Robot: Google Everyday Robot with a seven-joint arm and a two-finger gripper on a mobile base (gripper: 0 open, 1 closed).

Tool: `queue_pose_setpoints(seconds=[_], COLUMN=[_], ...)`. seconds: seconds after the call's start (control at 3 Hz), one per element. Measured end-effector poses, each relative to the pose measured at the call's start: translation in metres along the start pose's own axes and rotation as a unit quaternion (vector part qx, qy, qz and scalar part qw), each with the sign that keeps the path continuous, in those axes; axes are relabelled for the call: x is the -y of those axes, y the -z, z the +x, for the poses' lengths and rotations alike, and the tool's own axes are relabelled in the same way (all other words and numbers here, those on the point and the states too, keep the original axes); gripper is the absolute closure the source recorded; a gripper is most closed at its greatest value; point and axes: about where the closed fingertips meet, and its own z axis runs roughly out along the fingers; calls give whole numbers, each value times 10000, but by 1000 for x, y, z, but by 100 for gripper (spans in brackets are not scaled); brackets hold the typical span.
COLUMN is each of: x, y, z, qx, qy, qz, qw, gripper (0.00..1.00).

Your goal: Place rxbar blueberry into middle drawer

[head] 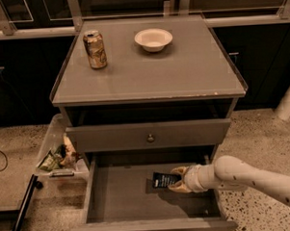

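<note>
My gripper is to release the rxbar blueberry on the grey bottom of the open middle drawer (164, 183), near its centre, toward my arm.
The middle drawer (115, 196) is pulled open at the bottom of the view, a wide grey box with a smooth floor. My gripper (176, 180) reaches into it from the right and is shut on the rxbar blueberry (163, 180), a small dark navy bar with pale lettering. The bar is held just above the drawer floor, right of its middle. My pale arm (254, 177) crosses the drawer's right side.
The closed drawer front with a round knob (150, 138) is above the open drawer. On the cabinet top stand a tan drink can (95, 49) and a white bowl (153, 39). A clear bin with snack packets (57, 157) sits on the floor to the left.
</note>
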Motion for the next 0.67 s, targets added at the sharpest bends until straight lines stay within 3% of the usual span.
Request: queue_pose_setpoints(seconds=[0.67], x=[10], y=[-33], z=[26], qx=[151], qy=[167], qz=[201], qw=[9995], gripper=[100])
